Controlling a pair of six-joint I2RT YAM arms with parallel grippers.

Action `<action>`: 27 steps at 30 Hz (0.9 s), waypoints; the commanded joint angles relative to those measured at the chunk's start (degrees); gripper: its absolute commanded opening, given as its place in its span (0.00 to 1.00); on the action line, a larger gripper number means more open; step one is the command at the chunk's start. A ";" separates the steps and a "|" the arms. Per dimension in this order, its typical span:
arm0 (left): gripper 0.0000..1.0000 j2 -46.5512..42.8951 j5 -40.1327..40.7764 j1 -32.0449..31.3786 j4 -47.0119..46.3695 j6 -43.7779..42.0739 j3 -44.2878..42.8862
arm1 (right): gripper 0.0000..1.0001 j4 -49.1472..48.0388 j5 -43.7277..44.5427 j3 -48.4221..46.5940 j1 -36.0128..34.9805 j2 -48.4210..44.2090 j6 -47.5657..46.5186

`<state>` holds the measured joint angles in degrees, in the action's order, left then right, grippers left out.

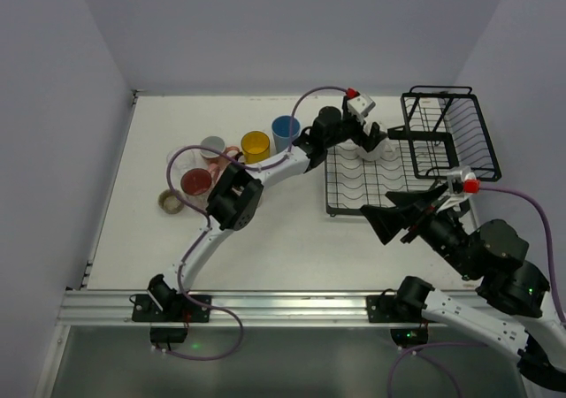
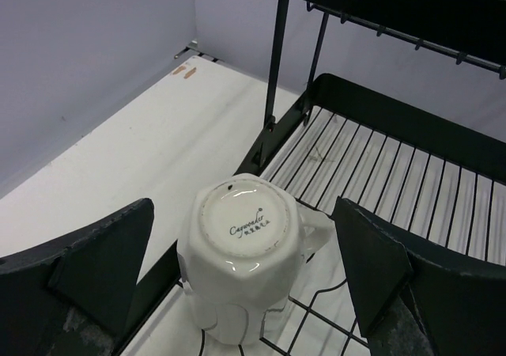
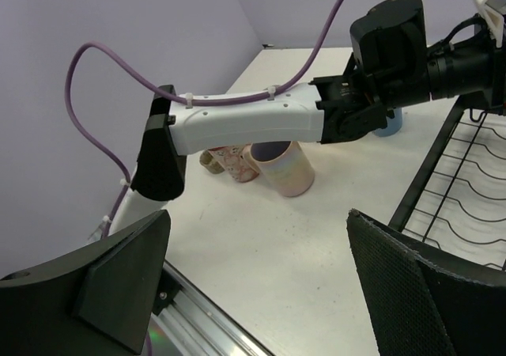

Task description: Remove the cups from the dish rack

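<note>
My right gripper should close on the white mug's rim (image 1: 370, 159) after my left gripper lifts the white mug from the dish rack and holds it out.
A white mug (image 2: 241, 253) stands upside down at the back edge of the black wire dish rack (image 2: 395, 182), its handle to the right. My left gripper (image 2: 243, 213) is open, one finger on each side of the mug, with a gap on both sides. In the top view the left gripper (image 1: 373, 140) is over the rack's flat tray (image 1: 371, 186), beside the taller basket (image 1: 460, 137). My right gripper (image 1: 389, 217) is open and empty over the table at the tray's near edge. Several cups stand on the table to the left: blue (image 1: 286, 131), yellow (image 1: 255, 144), grey (image 1: 212, 147), red (image 1: 196, 182).
A small beige cup (image 1: 168, 201) stands leftmost. The right wrist view shows the left arm's white link (image 3: 245, 123) crossing above a pink-beige mug (image 3: 286, 168) and a flowered mug (image 3: 235, 162). The aluminium rail (image 1: 265, 305) runs along the near edge.
</note>
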<state>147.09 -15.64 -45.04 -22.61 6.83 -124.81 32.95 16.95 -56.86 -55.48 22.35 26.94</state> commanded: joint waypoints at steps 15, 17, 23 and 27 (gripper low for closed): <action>0.93 8.83 -0.71 0.30 -6.39 3.89 -9.39 | 0.95 -2.98 -1.66 2.72 -0.24 -0.20 -1.28; 0.85 9.01 -0.62 0.39 -7.00 3.98 -9.22 | 0.95 -3.24 -1.57 2.81 -0.24 -0.11 -1.19; 0.35 4.71 -1.06 0.56 -10.77 4.68 -1.51 | 0.95 -3.94 -0.17 3.07 -0.33 -0.46 -1.36; 0.04 -1.79 -0.19 0.48 -13.68 5.29 6.04 | 0.95 -5.09 -0.34 3.60 -0.24 0.76 -1.45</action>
<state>153.05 -16.10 -44.80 -30.59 10.50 -123.46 30.98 16.38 -53.87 -55.51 22.37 26.68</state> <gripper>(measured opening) 0.823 0.949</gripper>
